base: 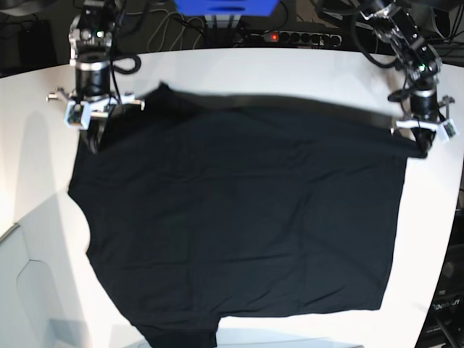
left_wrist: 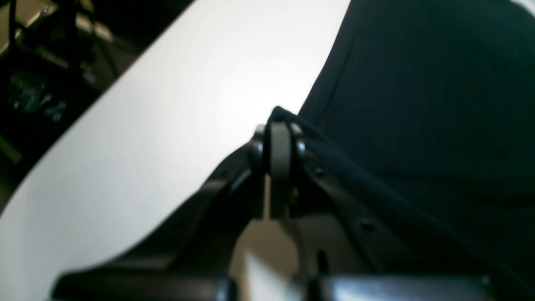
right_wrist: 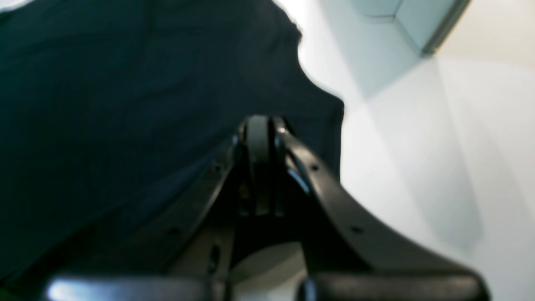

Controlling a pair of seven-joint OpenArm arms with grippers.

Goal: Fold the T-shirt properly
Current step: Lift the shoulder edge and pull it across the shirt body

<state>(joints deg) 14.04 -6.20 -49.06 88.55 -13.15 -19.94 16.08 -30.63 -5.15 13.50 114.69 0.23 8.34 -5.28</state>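
Next, my left gripper releases the hem corner, now pinched at the cloth's near corner, on the black T-shirt's side edge (base: 403, 213), at a spot nearer than its far corner.
The black T-shirt (base: 239, 217) lies spread over most of the white table (base: 290, 69), and its far edge bows out toward the back between my two grippers. My left gripper (base: 423, 151) is at the far right corner of the cloth. In the left wrist view the left gripper (left_wrist: 279, 125) is shut on the T-shirt (left_wrist: 418, 104), whose hem is pinched between the pads. My right gripper (base: 93, 143) is at the far left corner. In the right wrist view the right gripper (right_wrist: 259, 125) is shut on the T-shirt (right_wrist: 104, 104). No print or label shows.
A power strip (base: 290, 36) with a red light and a blue box (base: 225, 7) sit behind the table. A pale tray-like shape (base: 29, 290) lies at the near left corner. Bare table (left_wrist: 167, 125) flanks the cloth on both sides; its edge drops to dark clutter (left_wrist: 42, 62).
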